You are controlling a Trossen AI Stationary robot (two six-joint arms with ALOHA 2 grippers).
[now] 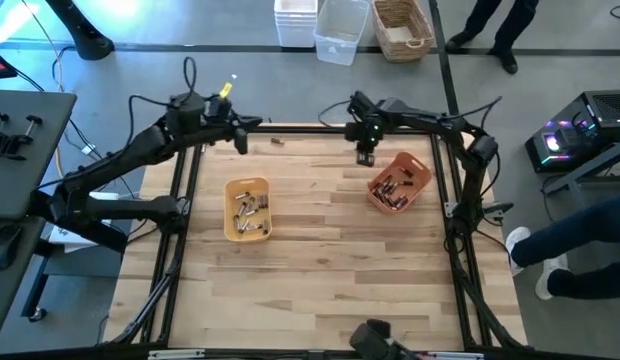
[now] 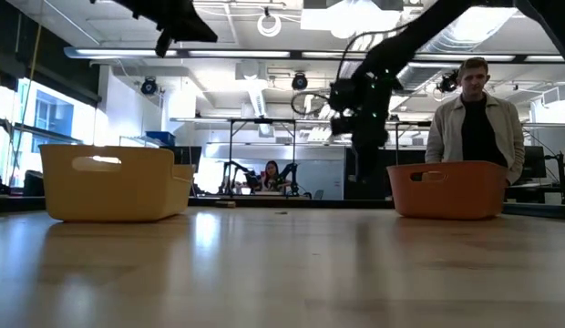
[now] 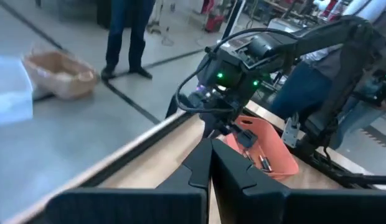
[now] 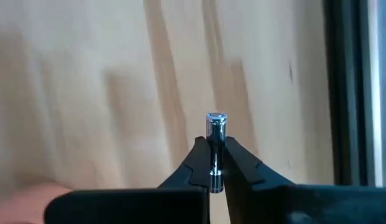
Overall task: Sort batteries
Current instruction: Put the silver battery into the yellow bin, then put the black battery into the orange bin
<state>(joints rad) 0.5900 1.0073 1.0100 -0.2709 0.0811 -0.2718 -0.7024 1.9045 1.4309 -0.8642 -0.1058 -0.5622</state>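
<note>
Next, my right gripper lets go of the silvery battery among the batteries in the middle of the yellow tray [image 1: 253,211].
My right gripper [image 1: 365,156] hangs near the table's far edge, just left of the orange tray [image 1: 427,180], shut on a small silvery battery [image 4: 216,124]. The orange tray holds several dark batteries [image 1: 390,190]. More batteries [image 1: 250,212] lie in the yellow tray [image 1: 232,190] at mid-left. My left gripper [image 1: 240,138] is raised over the far left corner, shut with nothing between its fingers [image 3: 210,163]. In the low view my right gripper [image 2: 364,141] hangs above the table beside the orange tray [image 2: 446,189]. My right gripper pinches the battery's lower body [image 4: 215,158] between its two fingertips. The fingers come from above, pointing steeply down, and lie along the battery. The battery's shiny end [image 4: 216,118] sticks out past the fingertips toward the table; it looks lifted clear of the wood.
One loose battery [image 1: 277,142] lies on the wood near the far edge between the two grippers. A black frame [image 1: 290,127] borders the table. Bins and a basket [image 1: 402,28] stand on the floor beyond. A person [image 2: 474,114] stands behind the orange tray.
</note>
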